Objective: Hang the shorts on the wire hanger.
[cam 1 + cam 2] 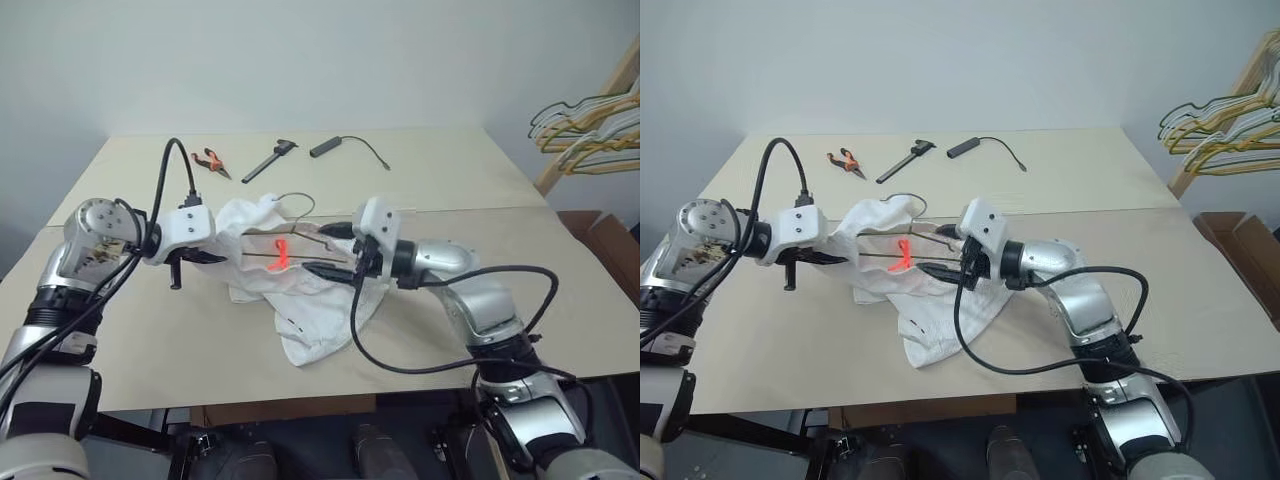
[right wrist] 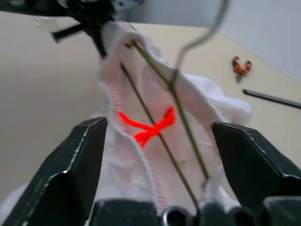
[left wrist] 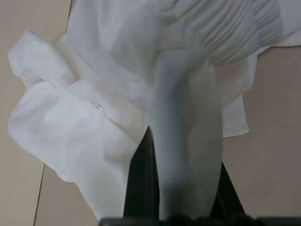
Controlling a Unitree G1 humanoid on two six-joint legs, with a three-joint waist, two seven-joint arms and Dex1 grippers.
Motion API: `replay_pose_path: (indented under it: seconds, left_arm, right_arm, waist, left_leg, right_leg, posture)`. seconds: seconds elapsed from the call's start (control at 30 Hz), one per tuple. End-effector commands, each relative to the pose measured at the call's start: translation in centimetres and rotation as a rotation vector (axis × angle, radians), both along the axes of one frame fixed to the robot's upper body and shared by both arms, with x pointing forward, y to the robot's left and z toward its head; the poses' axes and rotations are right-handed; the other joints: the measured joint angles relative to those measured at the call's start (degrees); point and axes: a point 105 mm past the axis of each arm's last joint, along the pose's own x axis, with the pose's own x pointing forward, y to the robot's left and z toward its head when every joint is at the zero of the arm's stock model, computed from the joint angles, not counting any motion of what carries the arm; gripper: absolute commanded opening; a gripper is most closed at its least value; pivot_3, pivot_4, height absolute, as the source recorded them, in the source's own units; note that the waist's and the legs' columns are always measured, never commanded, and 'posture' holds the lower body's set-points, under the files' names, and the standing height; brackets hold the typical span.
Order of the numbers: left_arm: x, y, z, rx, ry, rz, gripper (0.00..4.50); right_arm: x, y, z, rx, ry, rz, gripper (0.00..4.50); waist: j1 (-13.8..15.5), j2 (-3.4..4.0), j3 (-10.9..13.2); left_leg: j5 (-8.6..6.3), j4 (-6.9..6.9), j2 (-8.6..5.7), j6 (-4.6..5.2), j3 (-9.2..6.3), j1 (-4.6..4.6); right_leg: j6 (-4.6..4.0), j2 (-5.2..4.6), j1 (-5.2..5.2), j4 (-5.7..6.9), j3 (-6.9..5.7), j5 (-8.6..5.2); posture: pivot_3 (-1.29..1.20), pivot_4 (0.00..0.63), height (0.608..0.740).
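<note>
The hanger spans the waistband, but my right gripper is open around the hanger's end, so it should grip the neck (image 1: 294,229) below the hook before my left gripper opens.
The white shorts (image 1: 300,315) lie bunched in the middle of the table, with a red-orange drawstring tied (image 1: 280,254) at the waistband. The thin dark wire hanger (image 1: 305,259) runs inside the waistband, and its hook (image 1: 297,198) sticks out toward the far side. My left gripper (image 1: 207,256) is shut on the left end of the shorts, where the hanger's corner sits; cloth drapes over its fingers (image 3: 186,141). At the right end, my right gripper (image 1: 328,250) stands open, its black fingers (image 2: 80,160) on either side of the waistband and wire without touching them.
Orange-handled pliers (image 1: 211,160), a black tool (image 1: 270,160) and a black device with a cable (image 1: 340,146) lie at the table's far side. A bunch of yellowish and grey hangers (image 1: 590,130) hangs on a wooden stand at right, above a cardboard box (image 1: 610,250).
</note>
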Motion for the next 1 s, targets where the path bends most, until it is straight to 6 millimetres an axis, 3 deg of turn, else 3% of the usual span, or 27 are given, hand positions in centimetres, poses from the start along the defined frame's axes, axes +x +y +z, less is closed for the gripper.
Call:
replay_pose_path:
  seconds: [0.03, 0.3, 0.73, 1.0]
  left_arm:
    - [0.2, 0.0, 1.7, -0.022, -0.056, -0.007, 0.0]
    - [0.0, -0.3, 1.8, -0.024, -0.052, -0.021, 0.0]
    - [-0.4, 0.1, 1.8, -0.025, -0.054, -0.022, 0.0]
    - [-0.6, -0.2, 1.8, -0.035, -0.054, -0.046, 0.0]
  right_arm:
    - [0.5, 1.1, 2.5, 0.054, -0.078, 0.015, 4.47]
    - [-0.4, 4.4, 3.4, 0.074, -0.094, 0.143, 4.47]
    - [0.5, 4.6, 2.6, 0.063, -0.059, 0.151, 0.09]
    - [1.1, 4.5, 2.8, 0.049, -0.075, 0.16, 0.04]
  waist:
    - [-0.13, 0.0, 0.0]
    - [-0.17, -0.01, -0.02]
    - [-0.12, -0.02, -0.04]
    - [-0.12, -0.03, -0.05]
  left_leg:
    - [0.0, 0.0, 0.0, 0.0, -0.01, -0.01]
    - [0.0, 0.0, 0.0, 0.0, -0.02, -0.09]
    - [0.0, 0.0, 0.0, -0.01, -0.04, -0.06]
    - [0.01, 0.0, -0.01, -0.01, -0.04, -0.06]
  right_leg:
    - [0.0, 0.01, -0.01, 0.0, 0.0, 0.0]
    - [0.0, -0.02, -0.04, -0.02, 0.0, 0.0]
    - [-0.01, -0.02, -0.04, 0.03, -0.01, 0.01]
    - [-0.01, -0.02, -0.04, 0.04, -0.01, 0.01]
  posture:
    - [0.0, 0.027, 0.74]
    - [0.01, 0.024, 0.74]
    - [0.03, 0.016, 0.74]
    - [0.03, 0.014, 0.74]
